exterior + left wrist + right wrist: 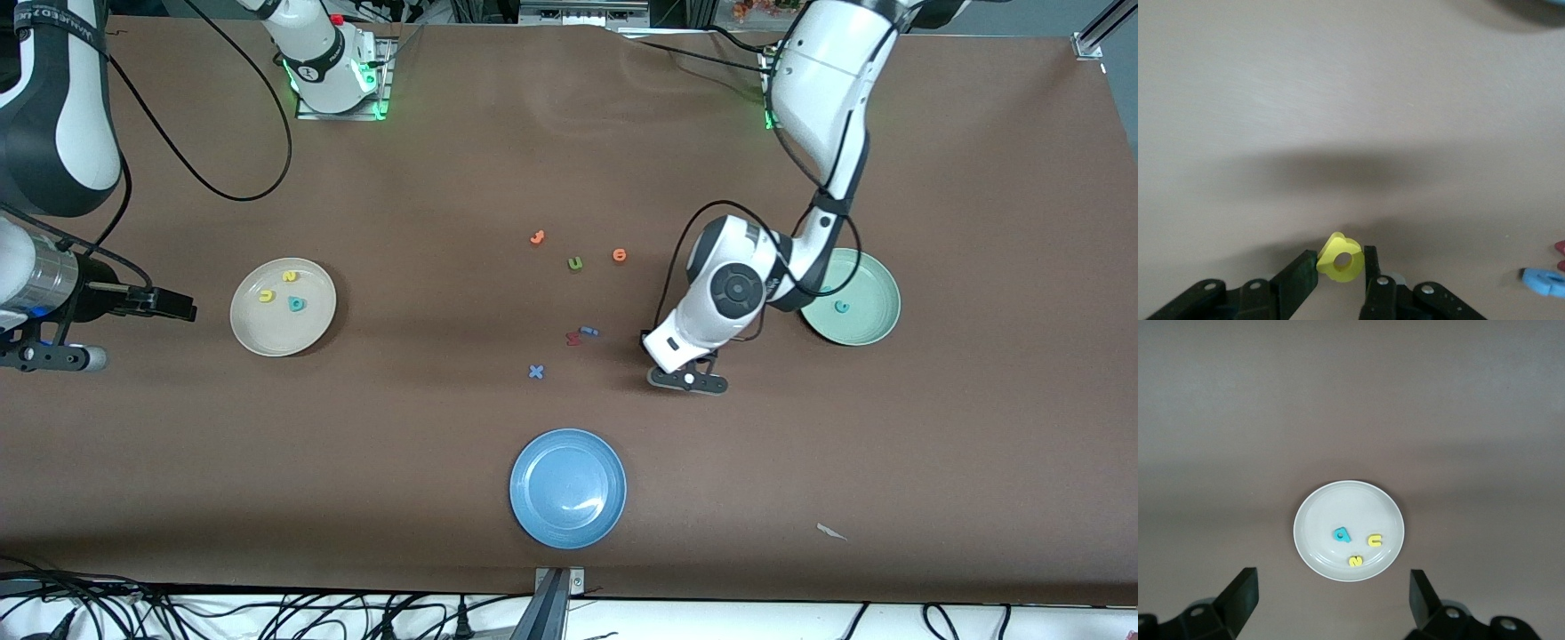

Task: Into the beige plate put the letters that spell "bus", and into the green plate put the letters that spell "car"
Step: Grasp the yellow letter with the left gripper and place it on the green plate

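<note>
My left gripper should release the yellow "a" on the green plate point(861, 325), between the teal "c" and the plate's front rim.
My left gripper point(1338, 259) is shut on a yellow "a" point(1342, 260), pinched between both fingers low over the table; it point(687, 377) hangs beside the green plate point(876, 324), which holds a teal "c" point(841, 307). The beige plate point(258, 333) toward the right arm's end holds a teal "b" point(296, 305), a yellow "u" point(266, 295) and a yellow "s" point(290, 276). My right gripper point(182, 308) waits open beside that plate; its wrist view shows the beige plate point(1315, 513) with the "b" point(1342, 534), "u" point(1374, 539) and "s" point(1356, 561).
Mid-table lie two orange letters point(537, 237) point(620, 255), an olive "u" point(575, 263), a red letter point(573, 338), a blue "i" point(589, 332) and a blue "x" point(535, 372). A blue plate point(533, 516) sits nearest the front camera.
</note>
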Action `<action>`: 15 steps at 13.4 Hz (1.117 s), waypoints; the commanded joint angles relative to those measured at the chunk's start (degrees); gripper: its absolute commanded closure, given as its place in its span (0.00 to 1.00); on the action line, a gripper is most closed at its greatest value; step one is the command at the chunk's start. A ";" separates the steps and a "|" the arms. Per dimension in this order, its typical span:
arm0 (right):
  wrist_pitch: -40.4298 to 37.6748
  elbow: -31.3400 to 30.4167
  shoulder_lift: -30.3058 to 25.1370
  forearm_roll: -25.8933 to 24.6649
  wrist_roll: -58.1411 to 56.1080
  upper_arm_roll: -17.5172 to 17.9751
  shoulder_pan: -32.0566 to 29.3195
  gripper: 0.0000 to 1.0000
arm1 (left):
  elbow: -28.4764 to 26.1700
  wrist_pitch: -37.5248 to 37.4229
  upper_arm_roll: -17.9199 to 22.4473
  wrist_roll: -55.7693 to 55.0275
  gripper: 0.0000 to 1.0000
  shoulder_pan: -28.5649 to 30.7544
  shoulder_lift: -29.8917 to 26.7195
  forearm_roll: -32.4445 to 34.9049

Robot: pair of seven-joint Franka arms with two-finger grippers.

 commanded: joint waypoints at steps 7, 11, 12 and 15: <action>0.36 -2.04 -1.71 -1.08 0.50 1.00 -0.84 0.00 | -22.21 -10.69 -0.08 31.41 1.00 23.90 -22.57 8.28; 0.36 -2.12 -1.71 -1.17 0.49 1.00 -0.84 0.00 | -26.19 -10.61 0.72 30.79 1.00 24.61 -24.70 11.30; 0.36 -2.12 -1.71 -1.17 0.49 1.00 -0.84 0.00 | -26.62 -10.61 0.72 30.79 0.74 24.61 -24.70 11.30; 0.36 -2.12 -1.71 -1.17 0.49 1.00 -0.84 0.00 | -27.33 -10.34 0.72 30.88 0.00 26.10 -24.96 11.30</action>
